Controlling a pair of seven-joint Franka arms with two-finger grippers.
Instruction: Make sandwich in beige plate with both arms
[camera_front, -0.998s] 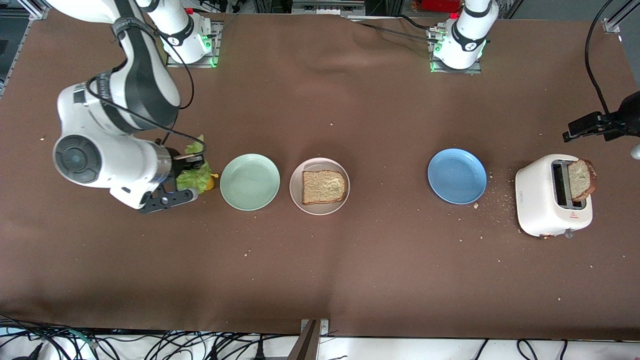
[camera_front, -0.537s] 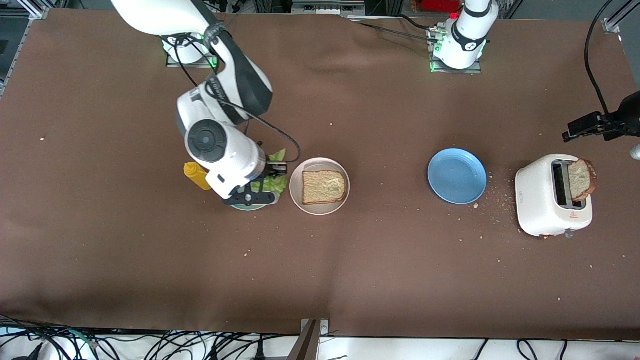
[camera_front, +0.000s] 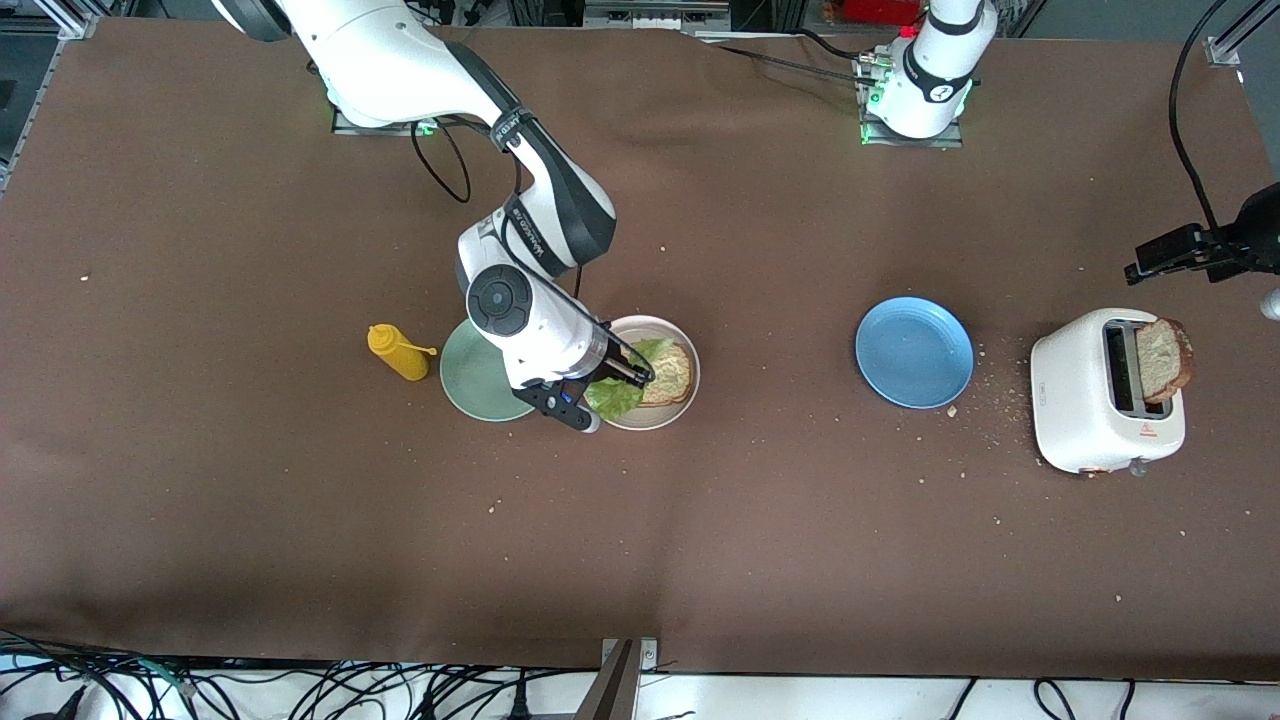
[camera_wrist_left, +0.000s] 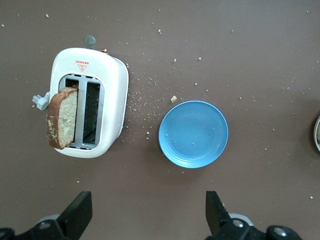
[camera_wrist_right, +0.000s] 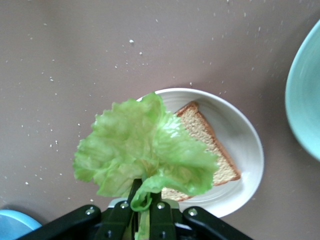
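Observation:
My right gripper is holding the lettuce leaf. It will let go of the leaf on top of the toast slice in the beige plate (camera_front: 635, 374) (camera_wrist_right: 183, 156).
The beige plate (camera_front: 688, 395) holds one slice of toast (camera_front: 675, 375). My right gripper (camera_front: 632, 372) is over that plate, shut on the stem of a ruffled green lettuce leaf (camera_front: 613, 393). In the right wrist view the gripper (camera_wrist_right: 142, 192) pinches the lettuce (camera_wrist_right: 145, 150), which hangs over part of the toast (camera_wrist_right: 215, 155) and the plate (camera_wrist_right: 247, 145). A second toast slice (camera_front: 1163, 358) stands in the white toaster (camera_front: 1090, 400). My left gripper (camera_wrist_left: 148, 217) is open and empty, high above the table by the toaster (camera_wrist_left: 112, 95); the front view shows it at the right edge.
A mint-green plate (camera_front: 470, 375) lies beside the beige plate toward the right arm's end, with a yellow mustard bottle (camera_front: 398, 352) next to it. A blue plate (camera_front: 914, 352) lies between the beige plate and the toaster. Crumbs lie around the toaster.
My right arm carried the lettuce from beside the mustard bottle, across the mint-green plate, to over the beige plate. The left arm has not moved.

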